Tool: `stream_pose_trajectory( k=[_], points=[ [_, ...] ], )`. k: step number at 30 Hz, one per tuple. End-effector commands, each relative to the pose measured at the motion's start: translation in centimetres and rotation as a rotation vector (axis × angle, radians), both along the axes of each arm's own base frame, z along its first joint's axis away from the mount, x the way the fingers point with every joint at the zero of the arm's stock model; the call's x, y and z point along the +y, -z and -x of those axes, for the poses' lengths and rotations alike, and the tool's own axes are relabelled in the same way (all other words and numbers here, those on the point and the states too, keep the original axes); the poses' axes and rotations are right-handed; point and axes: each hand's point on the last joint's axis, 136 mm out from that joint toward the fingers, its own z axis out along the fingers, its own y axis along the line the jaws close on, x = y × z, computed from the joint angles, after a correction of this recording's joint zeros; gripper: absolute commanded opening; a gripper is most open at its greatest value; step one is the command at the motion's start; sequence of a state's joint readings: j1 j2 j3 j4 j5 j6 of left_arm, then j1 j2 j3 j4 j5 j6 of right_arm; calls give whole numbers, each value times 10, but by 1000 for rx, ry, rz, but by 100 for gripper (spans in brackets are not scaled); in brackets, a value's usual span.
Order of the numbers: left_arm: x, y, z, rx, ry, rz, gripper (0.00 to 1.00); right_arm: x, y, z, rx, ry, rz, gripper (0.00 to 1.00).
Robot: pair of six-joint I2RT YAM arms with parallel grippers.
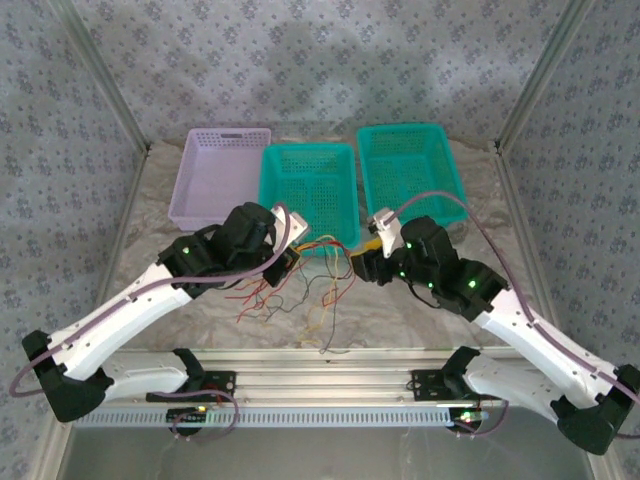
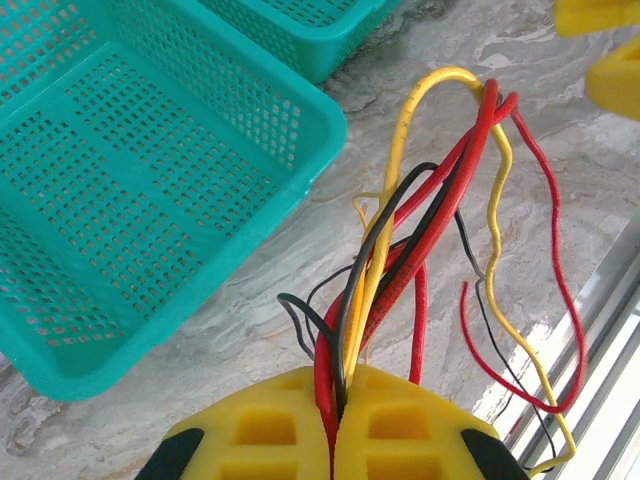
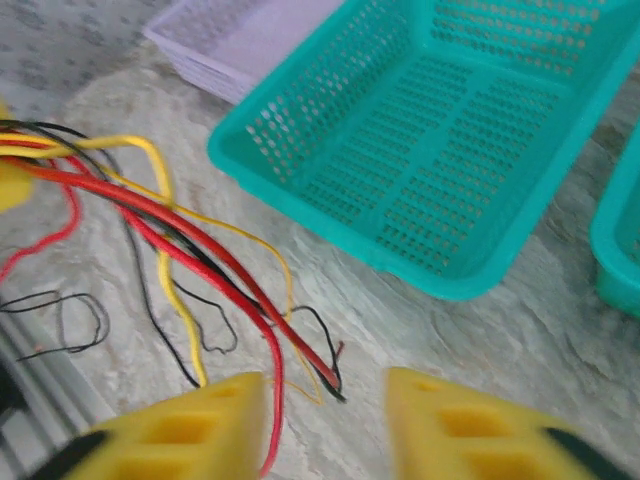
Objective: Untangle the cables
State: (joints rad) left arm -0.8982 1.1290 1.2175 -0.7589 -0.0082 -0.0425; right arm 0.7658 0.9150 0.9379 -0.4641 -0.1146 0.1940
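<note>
The loose cable ends sit off-centre in my right gripper's fingers, so next my right gripper backs away and takes the heap of cables (image 1: 313, 243) next to my left gripper.
The cables (image 1: 300, 285) are a bunch of thin red, yellow and black wires hanging over the marble tabletop between the two arms. My left gripper (image 1: 290, 262) is shut on the cables (image 2: 400, 250); in the left wrist view the red, black and yellow strands run up out of the closed yellow jaws (image 2: 338, 385). My right gripper (image 1: 362, 262) faces it from the right. In the right wrist view it is open (image 3: 325, 400), with loose ends of the cables (image 3: 190, 240) between and just ahead of its fingers, nearer the left one.
Three baskets stand at the back: a lilac one (image 1: 230, 132), a teal one (image 1: 308, 148) in the middle and a second teal one (image 1: 400, 129) to its right. The middle basket's rim (image 3: 330, 225) lies close ahead of the right gripper. A metal rail (image 1: 330, 385) runs along the near edge.
</note>
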Motion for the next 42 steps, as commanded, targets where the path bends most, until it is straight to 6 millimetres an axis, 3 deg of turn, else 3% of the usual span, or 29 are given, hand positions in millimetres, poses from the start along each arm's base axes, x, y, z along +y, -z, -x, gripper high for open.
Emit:
stream_pose_trajectory(
  k=[1, 9, 13, 20, 24, 26, 29, 31, 37, 42],
  points=[
    [-4, -5, 3, -1, 12, 38, 0, 19, -4, 11, 34, -116, -86, 46],
    [-5, -10, -1, 1, -1, 70, 0, 29, 27, 2, 108, -115, -27, 31],
    [-3, -9, -5, 7, -14, 76, 0, 22, 33, -9, 106, -48, 20, 0],
    [6, -1, -9, 20, -43, 60, 0, -10, 16, -16, 39, 88, 21, 0],
    [5, 0, -8, 31, -41, 74, 0, -1, 5, -7, 35, -1, -61, 0],
    [3, 1, -8, 42, -36, 79, 0, 12, 2, 5, 58, -91, -112, 28],
    [2, 0, -8, 47, -35, 90, 0, 23, 4, 12, 85, -155, -143, 42],
    [2, -2, -8, 47, -35, 97, 0, 25, 10, 12, 102, -164, -139, 45],
    [1, -8, -6, 52, -26, 129, 0, 31, 25, 7, 135, -164, -119, 43],
    [1, -8, -5, 55, -21, 135, 0, 31, 28, -2, 130, -134, -103, 27]
  ],
)
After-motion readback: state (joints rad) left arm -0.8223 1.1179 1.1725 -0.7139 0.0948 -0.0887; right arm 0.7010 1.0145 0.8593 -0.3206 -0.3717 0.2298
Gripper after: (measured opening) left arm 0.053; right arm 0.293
